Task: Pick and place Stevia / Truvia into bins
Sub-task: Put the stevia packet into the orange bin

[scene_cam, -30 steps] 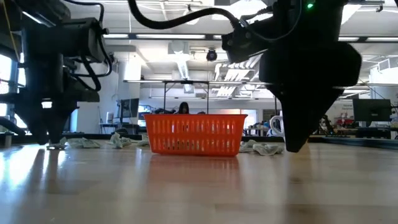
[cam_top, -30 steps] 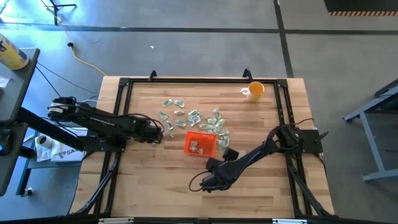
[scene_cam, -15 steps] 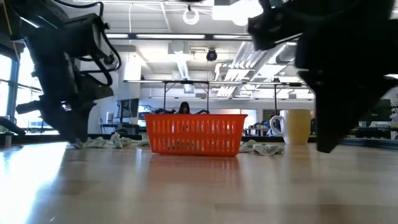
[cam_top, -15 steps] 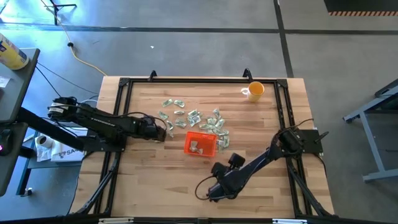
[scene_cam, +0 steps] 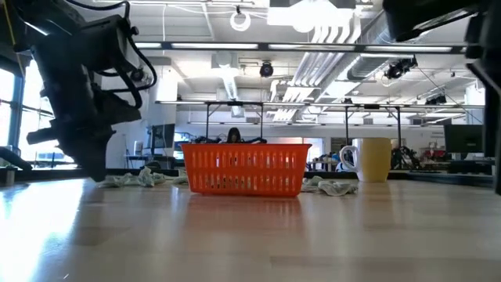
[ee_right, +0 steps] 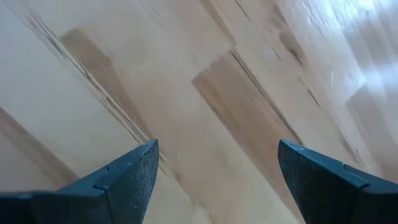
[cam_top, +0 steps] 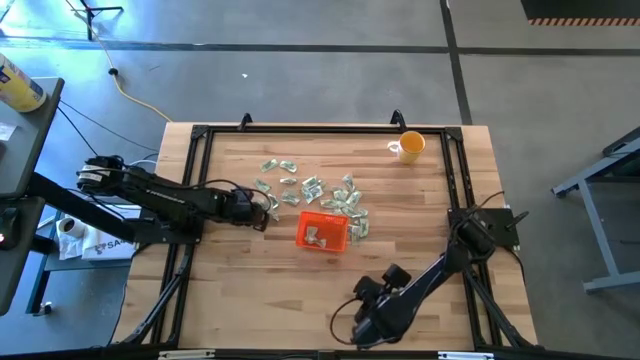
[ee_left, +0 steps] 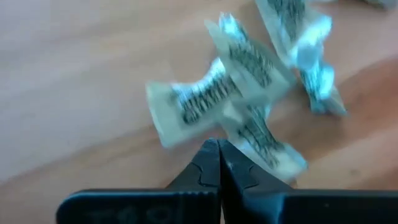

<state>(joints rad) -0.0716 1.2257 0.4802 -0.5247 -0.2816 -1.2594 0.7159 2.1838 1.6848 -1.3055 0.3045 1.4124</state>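
The fingers of my left gripper are closed just short of the overlapping sachets, so next I open them and close them around one sachet (ee_left: pixel 266 142) before I move to the bin.
Several pale green and white Stevia sachets (cam_top: pixel 312 190) lie scattered on the wooden table, just beyond the orange-red bin (cam_top: pixel 322 232), which holds a couple of sachets. My left gripper (cam_top: pixel 268 208) is at the left end of the scatter, pointing steeply down. It is shut, with its tips (ee_left: pixel 219 144) at a small cluster of overlapping sachets (ee_left: pixel 239 93). My right gripper (cam_top: pixel 366 325) hangs open over bare wood (ee_right: pixel 217 93) near the table's front edge, far from the sachets. My left gripper closes its two fingertips on the near edge of a sachet (ee_left: pixel 231 127), where two sachets overlap. It comes from above at a steep slant from the table's left. The sachet lies on the table among the others; the tips hide how much of it sits between them.
A yellow-orange cup (cam_top: pixel 409 146) stands at the far right of the table. A black frame rail (cam_top: pixel 300 128) runs round the table top. Open wood lies between the bin and the front edge and on the right half.
My right gripper has swung away from the bin toward the table's near edge, rolling as it went and staying open; in the low view it has passed out at the right. My left gripper has stayed at the sachets and has tipped and rolled at the wrist.
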